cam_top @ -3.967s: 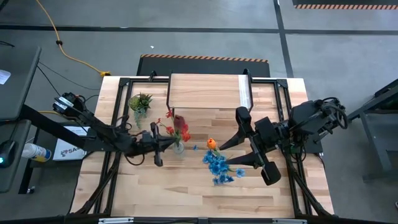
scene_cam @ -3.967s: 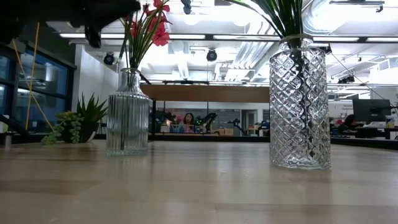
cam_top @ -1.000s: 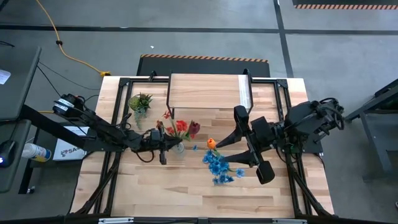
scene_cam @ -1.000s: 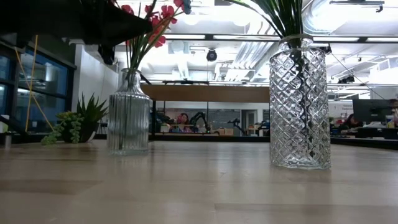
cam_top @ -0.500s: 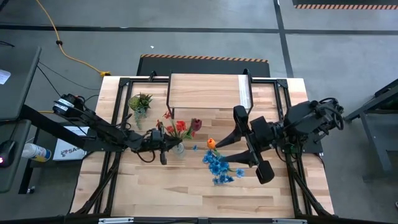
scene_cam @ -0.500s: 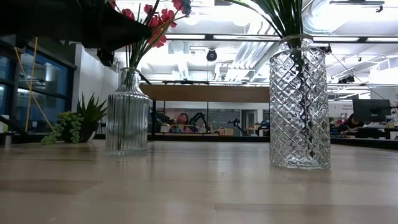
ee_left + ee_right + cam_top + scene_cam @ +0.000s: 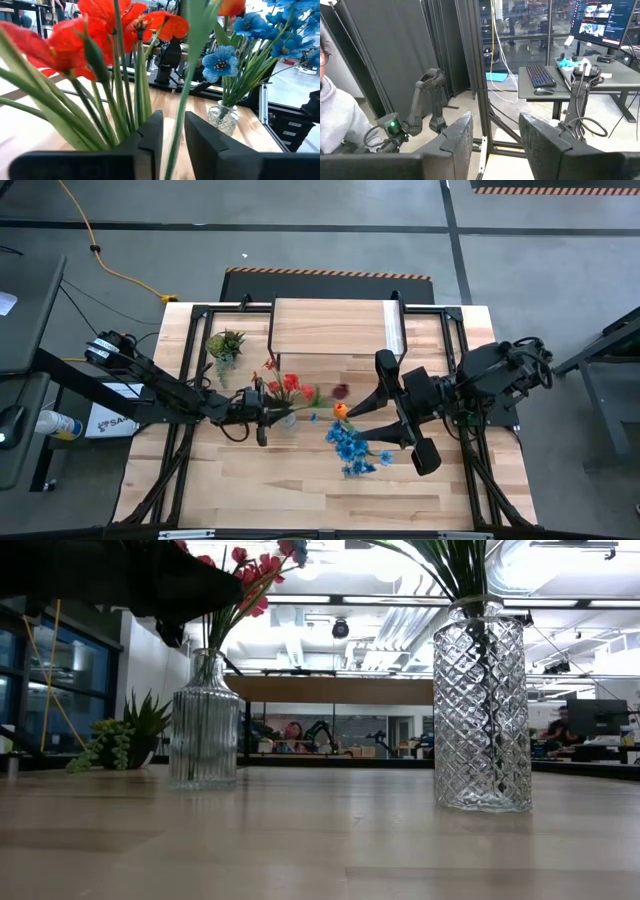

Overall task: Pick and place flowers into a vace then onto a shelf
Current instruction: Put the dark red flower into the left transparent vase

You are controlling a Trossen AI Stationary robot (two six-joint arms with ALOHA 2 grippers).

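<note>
The dark red flower's stem sits loose, low between my left gripper's parted fingers; I need to regrip just under its leaf (image 7: 188, 80).
My left gripper (image 7: 264, 416) is partly open around the green stem of the dark pink bud (image 7: 340, 391), beside the ribbed glass vase (image 7: 205, 720). That vase holds the red flowers (image 7: 290, 387), which fill the left wrist view (image 7: 100, 35). The blue flowers (image 7: 352, 446) and the orange tulip (image 7: 340, 410) stand in the diamond-cut vase (image 7: 482, 705). My right gripper (image 7: 495, 137) is open and empty, just to the right of the blue flowers in the high view (image 7: 380, 425). The shelf (image 7: 335, 327) stands at the far edge. My left gripper has the bud's green stem (image 7: 175, 147) loose between its two parted fingers, near the stem's lower end. The fingers come level from the table's left. The stem runs out forward from them, toward the table's right, its lower end standing in the ribbed vase and the bud clear of the table.
A small green spiky potted plant (image 7: 226, 343) stands at the far left, also in the low view (image 7: 125, 740). The two vases stand close together mid-table. Black frame rails run along both table sides. A person shows in the right wrist view (image 7: 337, 125), beyond the table.
The dark pink bud has swung toward the table's right, from beside the red flowers to a spot near the orange tulip. Its stem has tipped over while my left gripper has stayed by the ribbed vase.
</note>
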